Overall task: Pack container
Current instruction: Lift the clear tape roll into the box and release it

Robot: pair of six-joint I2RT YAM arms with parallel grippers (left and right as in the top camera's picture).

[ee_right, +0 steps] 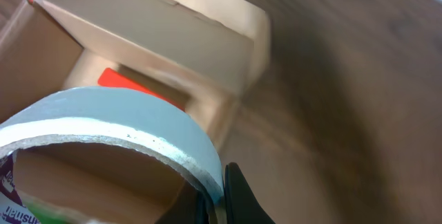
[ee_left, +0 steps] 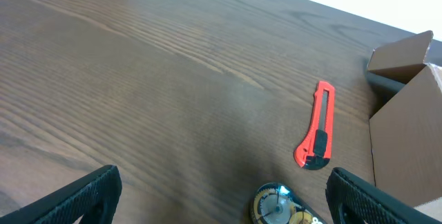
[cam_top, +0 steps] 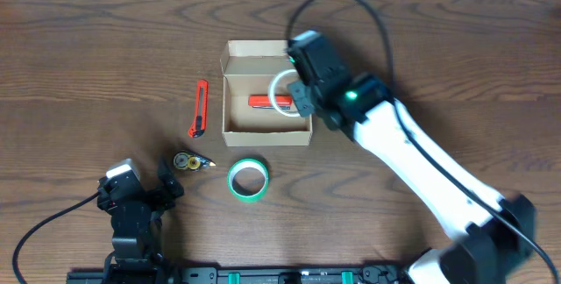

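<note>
Next, I set the white tape roll down in the cardboard container with my right gripper, partly over the red item's front edge (cam_top: 269, 115).
The tan cardboard container (cam_top: 266, 131) stands open at the table's middle, its lid flap (cam_top: 257, 52) up at the back; a red item (cam_top: 260, 102) lies inside. My right gripper (cam_top: 298, 91) is shut on a white tape roll (cam_top: 282, 91) and holds it over the box's right side; in the right wrist view the roll (ee_right: 124, 124) fills the lower left, above the box (ee_right: 159, 27). My left gripper (cam_top: 145, 192) is open and empty at the front left, above and to the left of a tape dispenser.
A red box cutter (cam_top: 199, 108) lies left of the box, also in the left wrist view (ee_left: 318, 124). A small correction-tape dispenser (cam_top: 189, 161) and a green tape roll (cam_top: 248, 180) lie in front of the box.
</note>
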